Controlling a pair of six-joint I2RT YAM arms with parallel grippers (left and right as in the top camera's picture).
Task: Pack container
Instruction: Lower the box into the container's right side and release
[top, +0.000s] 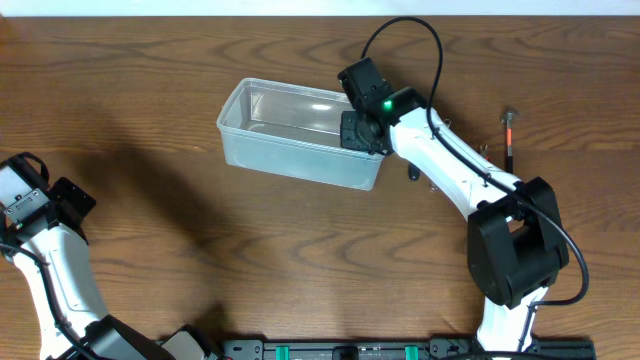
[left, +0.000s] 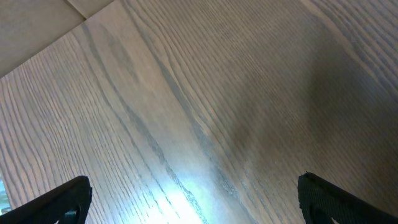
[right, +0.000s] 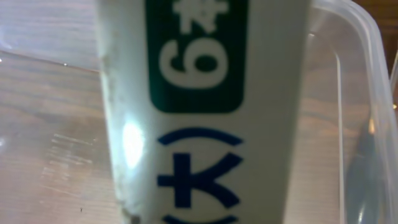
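Next, my right gripper releases the white box inside the container, along its short end (top: 371, 157) (right: 280, 127) closest to the slim tool.
The container (top: 262, 150) is a clear plastic tub at the middle back of the table. My right gripper (top: 364, 128) reaches into its right end. In the right wrist view a white box (right: 205, 124) with a green label and blue characters fills the frame just in front of the camera, over the tub's clear floor and rim (right: 368, 56). The fingers themselves are hidden by the box, which sits in line with the jaws as if held. My left gripper (top: 35, 195) is at the far left edge, open and empty over bare wood (left: 196, 208).
A slim tool with a red and dark shaft (top: 509, 138) lies on the table at the back right, beyond the right arm. The table top is brown wood. The arm bases stand at the front edge.
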